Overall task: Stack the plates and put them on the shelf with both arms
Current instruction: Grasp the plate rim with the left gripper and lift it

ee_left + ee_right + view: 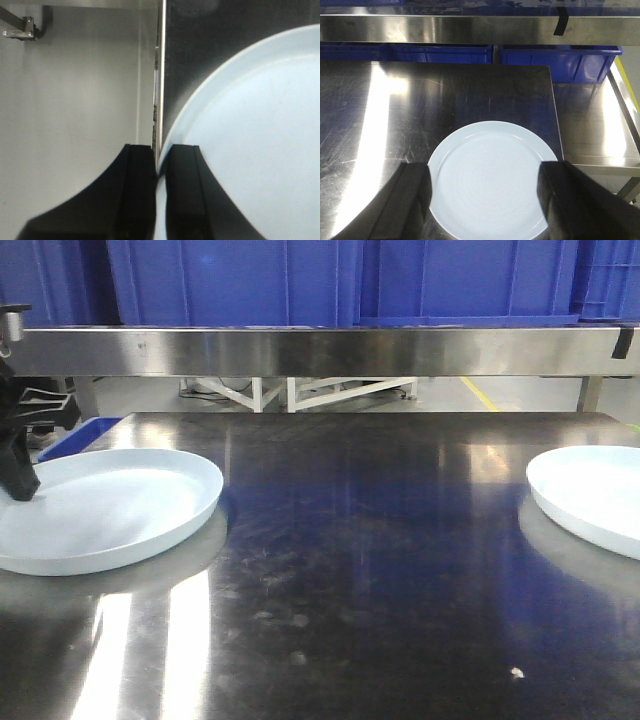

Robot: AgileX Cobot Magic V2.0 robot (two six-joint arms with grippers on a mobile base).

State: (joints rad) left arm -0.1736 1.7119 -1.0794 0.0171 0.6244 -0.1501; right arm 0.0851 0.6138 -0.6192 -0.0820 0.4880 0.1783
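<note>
The left gripper should release its white plate on the bare middle of the dark steel table [383, 515], near the other plate.
Two white plates lie on the dark steel table [370, 540]. The left plate [100, 510] lies at the table's left edge. My left gripper [18, 475] is at its left rim. In the left wrist view the left gripper [160, 160] has its black jaws nearly together, pinching the rim of the left plate [250, 140], one jaw inside the rim and one outside. The right plate [590, 495] lies at the right edge. In the right wrist view my right gripper [485, 185] is wide open above the right plate [487, 177], with one finger [415, 195] on each side. The right arm is out of the front view.
A steel shelf rail [320, 348] runs across the back with blue bins [340, 280] above it. Blue crates [560, 60] stand behind the table. The table's right edge [556, 115] drops to a lower steel surface [600, 125]. The floor [75, 100] lies beyond the table's left edge.
</note>
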